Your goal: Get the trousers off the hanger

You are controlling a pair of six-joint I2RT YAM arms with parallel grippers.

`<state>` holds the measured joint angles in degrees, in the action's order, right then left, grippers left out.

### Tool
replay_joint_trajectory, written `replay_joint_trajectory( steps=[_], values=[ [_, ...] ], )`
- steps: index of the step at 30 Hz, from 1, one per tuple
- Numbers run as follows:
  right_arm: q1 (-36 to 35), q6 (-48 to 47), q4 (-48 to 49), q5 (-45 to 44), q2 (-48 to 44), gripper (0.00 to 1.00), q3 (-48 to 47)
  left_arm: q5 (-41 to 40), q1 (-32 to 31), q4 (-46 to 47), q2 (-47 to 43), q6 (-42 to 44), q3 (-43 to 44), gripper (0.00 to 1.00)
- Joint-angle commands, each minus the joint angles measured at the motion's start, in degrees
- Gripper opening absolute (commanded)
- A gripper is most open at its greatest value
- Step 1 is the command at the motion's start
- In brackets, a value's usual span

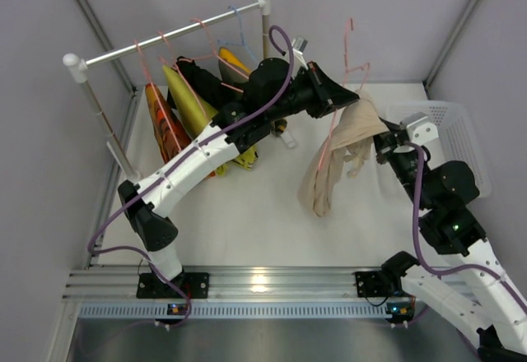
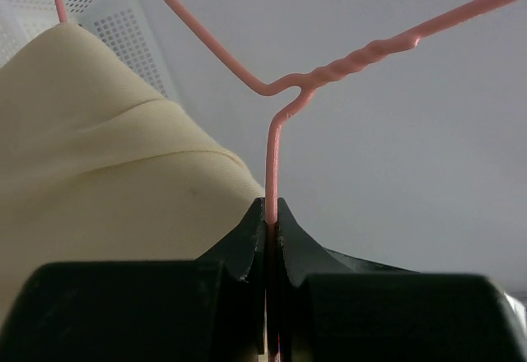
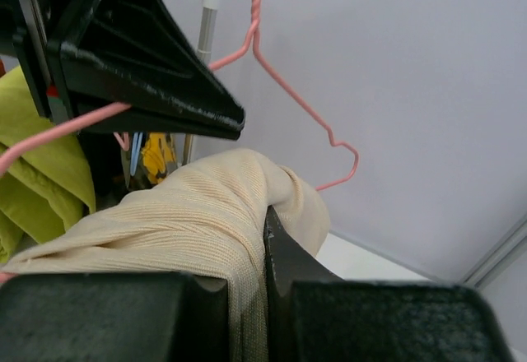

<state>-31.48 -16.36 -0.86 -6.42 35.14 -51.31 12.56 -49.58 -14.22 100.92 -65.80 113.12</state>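
My right gripper is to let go of the beige trousers in the white perforated basket [image 1: 417,135], toward the back end of the basket.
My left gripper [image 1: 349,97] is shut on the wire of a pink hanger [image 1: 352,56] and holds it up over the table's middle right. In the left wrist view the fingers [image 2: 247,243] pinch the hanger wire [image 2: 272,164] just below its twisted neck. The plain pale beige trousers [image 1: 336,160] drape from this hanger and hang down to the table. My right gripper [image 1: 381,142] is shut on the beige trousers [image 3: 189,222] at their upper right side, just below the hanger [image 3: 329,132]. The orange-red patterned trousers [image 1: 165,127] hang on the rack at the far left.
A white clothes rack [image 1: 165,37] at the back left carries several pink and blue hangers with yellow-green [image 1: 193,107], black and yellow patterned garments. A white perforated basket [image 1: 451,122] stands at the right edge of the table, also in the left wrist view [image 2: 99,8].
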Motion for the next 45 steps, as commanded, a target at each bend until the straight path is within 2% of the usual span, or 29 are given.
replay_joint_trajectory(
  steps=[1, 11, 22, 37, 45],
  values=[
    [1.16, 0.19, 3.68, -1.05, -0.6, 0.0, -6.69, -1.22, 0.45, 0.86, -2.49, 2.87, -1.58, 0.0],
    [1.43, -2.8, 4.64, -3.86, 2.83, 0.0, -17.85, -2.45, 0.45, -1.07, -5.82, 7.53, -11.6, 0.0],
    [1.43, -12.46, 9.47, -11.34, 8.46, 0.0, -27.17, -2.1, 0.36, -0.72, -8.2, 11.22, -18.45, 0.0],
    [1.43, -25.99, 17.39, -16.17, 14.25, 0.0, -33.41, 0.89, 0.19, -1.51, -9.52, 10.95, -24.0, 0.0],
    [2.83, -41.55, 21.78, -19.95, 16.28, 0.0, -31.22, 2.82, 0.19, -0.99, -10.83, 16.4, -22.77, 0.0]
  ],
)
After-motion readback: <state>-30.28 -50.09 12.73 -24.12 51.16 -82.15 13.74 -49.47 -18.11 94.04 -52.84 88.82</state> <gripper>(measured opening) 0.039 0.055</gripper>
